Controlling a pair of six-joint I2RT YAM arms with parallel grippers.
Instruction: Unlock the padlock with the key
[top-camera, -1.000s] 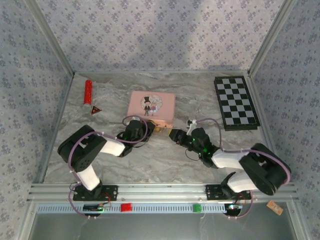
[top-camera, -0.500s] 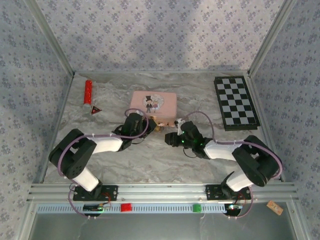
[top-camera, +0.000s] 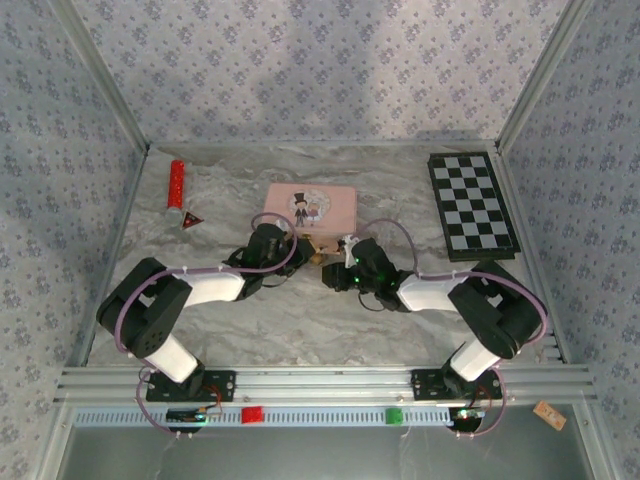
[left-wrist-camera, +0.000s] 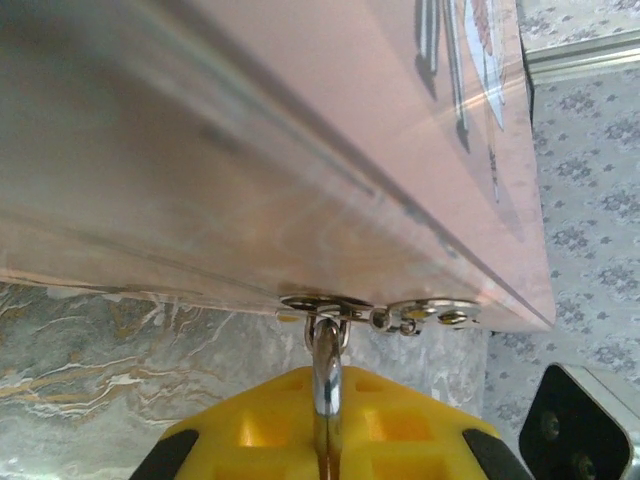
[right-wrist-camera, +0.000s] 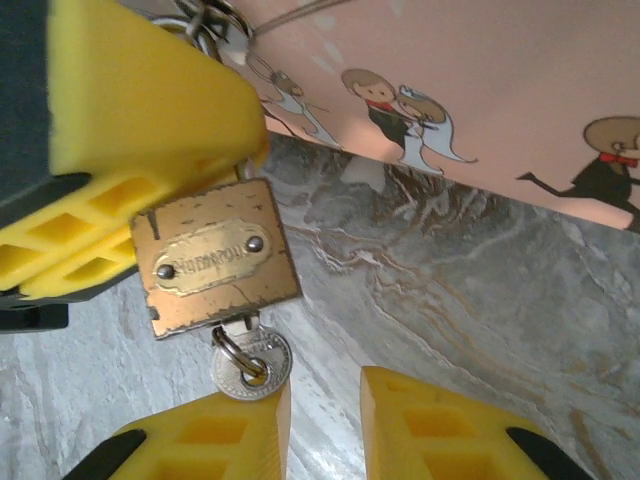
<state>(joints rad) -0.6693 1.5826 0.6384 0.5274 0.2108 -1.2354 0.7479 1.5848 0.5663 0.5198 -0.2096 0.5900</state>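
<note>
The key's head sits outside my right gripper's gap, flat across the fingers; I will back off, turn and close on its flat sides (right-wrist-camera: 238, 378).
The small brass padlock (right-wrist-camera: 215, 260) hangs by its thin silvery shackle (left-wrist-camera: 326, 370) from the metal hasp (left-wrist-camera: 325, 305) on the front of the pink tin (top-camera: 307, 208). My left gripper (left-wrist-camera: 327, 420) is shut on the shackle, and its yellow fingers (right-wrist-camera: 130, 150) also appear beside the lock in the right wrist view. The key (right-wrist-camera: 250, 365) sits in the keyhole at the padlock's lower edge, with a small ring through its head. My right gripper (right-wrist-camera: 325, 415) is just below the key, open by a narrow gap with nothing in it. The key head lies over its left fingertip (right-wrist-camera: 230, 430).
A black-and-white chessboard (top-camera: 472, 205) lies at the back right. A red stick (top-camera: 176, 183) and a small dark triangular piece (top-camera: 190, 219) lie at the back left. Patterned walls enclose the marble table (top-camera: 300, 320) on three sides.
My right gripper has moved left toward the padlock and its jaws have narrowed. My left arm shifted toward the tin early on, then held still.
</note>
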